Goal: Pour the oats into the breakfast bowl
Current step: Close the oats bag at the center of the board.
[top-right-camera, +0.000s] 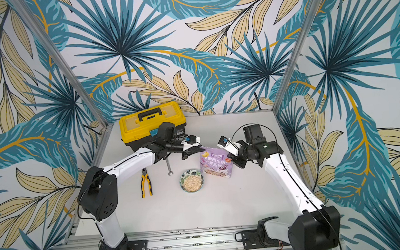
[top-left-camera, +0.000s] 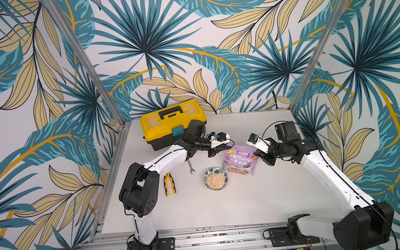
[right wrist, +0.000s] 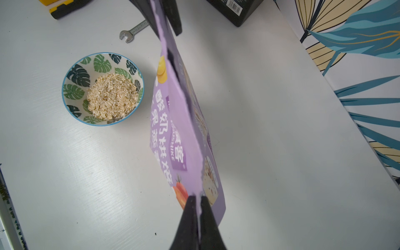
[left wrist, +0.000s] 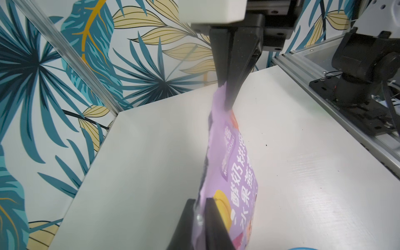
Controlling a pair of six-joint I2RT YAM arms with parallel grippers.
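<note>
The pouch's opening gapes by my left gripper; right gripper opens at the pouch's far corner next, to pinch its top edge closer to the gap [right wrist: 182,92].
The lilac oats pouch [top-left-camera: 238,163] [top-right-camera: 216,165] stands upright on the white table, right of the breakfast bowl [top-left-camera: 210,172] [top-right-camera: 185,175]. The leaf-print bowl holds a heap of pale oats [top-left-camera: 215,180] [right wrist: 111,96]. My left gripper [top-left-camera: 223,149] [left wrist: 200,200] is shut on one top corner of the pouch [left wrist: 233,164]. My right gripper [top-left-camera: 258,155] [right wrist: 198,197] is shut on the opposite top corner of the pouch [right wrist: 184,129]. The pouch's top edge is stretched between the two grippers. In the right wrist view the bowl [right wrist: 78,75] sits beside the pouch, apart from it.
A yellow toolbox [top-left-camera: 173,123] stands at the back left, just behind the left wrist. A wrench [top-left-camera: 190,167] and yellow-handled pliers [top-left-camera: 169,182] lie left of the bowl. Patterned walls with metal posts enclose the table on three sides.
</note>
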